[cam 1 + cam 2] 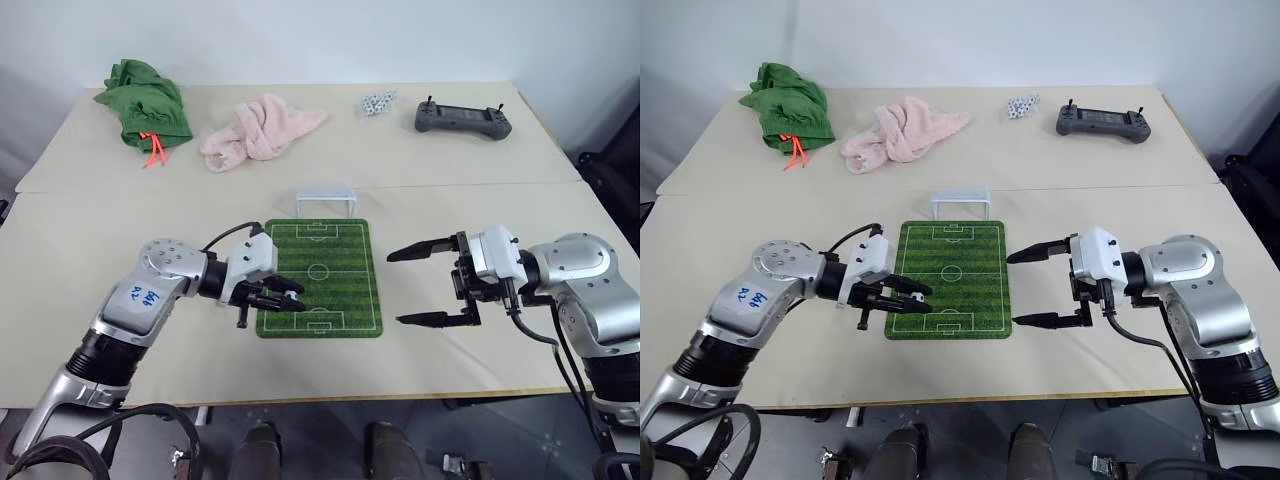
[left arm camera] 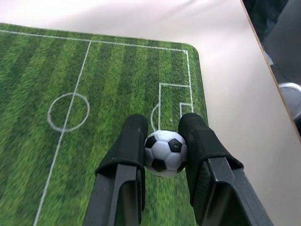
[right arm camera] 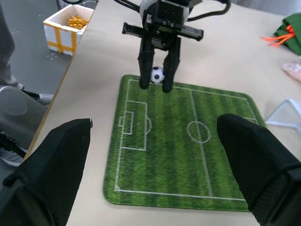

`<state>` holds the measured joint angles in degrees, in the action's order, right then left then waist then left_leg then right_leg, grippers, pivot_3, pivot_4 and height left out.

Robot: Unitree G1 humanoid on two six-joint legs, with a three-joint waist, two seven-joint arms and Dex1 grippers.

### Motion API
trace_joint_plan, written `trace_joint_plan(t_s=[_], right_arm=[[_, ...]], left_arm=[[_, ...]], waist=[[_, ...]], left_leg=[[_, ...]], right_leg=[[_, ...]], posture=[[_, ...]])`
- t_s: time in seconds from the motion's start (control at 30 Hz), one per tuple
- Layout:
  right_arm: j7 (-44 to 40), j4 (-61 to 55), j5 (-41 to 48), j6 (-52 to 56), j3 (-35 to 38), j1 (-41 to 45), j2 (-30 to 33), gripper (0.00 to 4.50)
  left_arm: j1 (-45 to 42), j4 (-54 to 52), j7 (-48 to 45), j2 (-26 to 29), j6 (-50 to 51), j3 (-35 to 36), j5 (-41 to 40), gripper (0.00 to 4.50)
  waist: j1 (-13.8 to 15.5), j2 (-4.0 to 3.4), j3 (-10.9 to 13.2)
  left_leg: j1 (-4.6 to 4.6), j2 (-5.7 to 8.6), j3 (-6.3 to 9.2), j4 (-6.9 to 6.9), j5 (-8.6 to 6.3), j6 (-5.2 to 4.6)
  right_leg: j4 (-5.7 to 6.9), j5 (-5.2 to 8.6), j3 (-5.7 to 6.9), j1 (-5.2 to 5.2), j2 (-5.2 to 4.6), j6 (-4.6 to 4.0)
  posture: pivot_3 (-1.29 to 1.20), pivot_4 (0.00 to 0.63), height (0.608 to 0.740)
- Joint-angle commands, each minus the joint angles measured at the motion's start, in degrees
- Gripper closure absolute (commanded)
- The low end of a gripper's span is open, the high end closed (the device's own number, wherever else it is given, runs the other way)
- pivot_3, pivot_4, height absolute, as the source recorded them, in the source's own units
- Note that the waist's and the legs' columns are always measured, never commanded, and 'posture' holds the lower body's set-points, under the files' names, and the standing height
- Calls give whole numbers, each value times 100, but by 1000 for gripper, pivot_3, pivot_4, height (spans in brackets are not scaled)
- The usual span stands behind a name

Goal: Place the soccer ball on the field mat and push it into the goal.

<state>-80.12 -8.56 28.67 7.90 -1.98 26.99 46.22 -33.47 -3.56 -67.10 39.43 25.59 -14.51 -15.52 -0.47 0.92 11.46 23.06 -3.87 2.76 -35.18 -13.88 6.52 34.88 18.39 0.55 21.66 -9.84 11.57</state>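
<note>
My left gripper has the soccer ball. It will let go of the ball inside the white box at the field mat's near end [image 1: 319, 320] [image 2: 186, 122].
The soccer ball [image 2: 164, 153], white with black patches, is pinched between the two black fingers of my left gripper [image 1: 297, 298]. The gripper hangs just above the near left part of the field mat [image 1: 320, 275], a green striped mat with white pitch lines lying flat on the table. The right wrist view shows the ball [image 3: 158, 74] over the mat's edge. The goal [image 1: 326, 202], small and white-framed, stands just beyond the mat's far end. My right gripper [image 1: 415, 285] is open beside the mat's right edge, its fingers spread wide with nothing between them.
Along the back of the table lie a green cloth bag [image 1: 145, 105], a pink towel [image 1: 262, 128], a cluster of small black-and-white soccer balls [image 1: 378, 103] and a grey controller [image 1: 463, 119]. A white box [image 3: 69, 23] sits on the floor beyond the table edge.
</note>
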Motion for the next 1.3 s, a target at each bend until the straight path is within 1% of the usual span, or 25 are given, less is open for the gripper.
trace_joint_plan(t_s=[0.03, 0.13, 0.3, 0.43, 0.53, 0.7, 0.97, 1.3], right_arm=[[106, -279, 78, 74, 86, -17, -33, 0], [181, -346, 76, 118, 89, -68, -53, 0], [95, -397, -171, -131, 59, -254, 47, 0], [-211, -171, -641, -766, 3, -519, 278, 0], [-285, -58, -707, -975, 44, -616, 332, 0], [-269, -39, -671, -986, 93, -643, 349, 0], [-199, -126, -592, -853, 122, -638, 340, 0], [-35, -312, -440, -604, 177, -636, 307, 0]], left_arm=[[-192, 65, 57, -187, -102, -91, 118, 3636], [-297, 197, 12, -365, -181, -236, 241, 3636], [-296, 271, -94, -428, -286, -367, 352, 3636], [-299, 287, -168, -460, -262, -434, 376, 3636], [-262, 216, -282, -436, -200, -483, 351, 3636], [-147, 125, -346, -421, -121, -571, 390, 3636], [-166, 201, -320, -576, -145, -716, 457, 3636], [-267, 627, -186, -881, -335, -686, 650, 3636]], waist=[[27, 0, 0], [60, 0, 0], [64, 0, 0], [68, 0, 0], [59, 0, 0], [51, 0, 0], [60, 0, 0], [63, 0, 0]], left_leg=[[0, 0, 0, -1, 0, 0], [0, 0, 0, -4, 0, 0], [2, 0, 0, 1, 0, 0], [2, 0, 0, -1, 0, 0], [2, 0, 0, -2, 0, 0], [1, 0, 0, -1, 0, 0], [1, 0, 0, -1, 0, 0], [1, 0, 0, -2, 0, 0]], right_leg=[[1, 0, 0, 0, 0, 0], [0, 0, 0, -1, 0, 0], [-7, 0, 1, -2, 0, 0], [-5, 0, 0, -2, 0, 1], [-7, 0, 0, -2, 0, 1], [-5, 0, 1, -3, 0, 0], [-6, 0, 1, -4, 0, 0], [-7, 0, 1, -4, 0, 1]], posture=[[0, 150, 740], [0, 150, 740], [0, 150, 740], [0, 150, 740], [0, 150, 740], [0, 150, 740], [0, 150, 740], [0, 150, 740]])
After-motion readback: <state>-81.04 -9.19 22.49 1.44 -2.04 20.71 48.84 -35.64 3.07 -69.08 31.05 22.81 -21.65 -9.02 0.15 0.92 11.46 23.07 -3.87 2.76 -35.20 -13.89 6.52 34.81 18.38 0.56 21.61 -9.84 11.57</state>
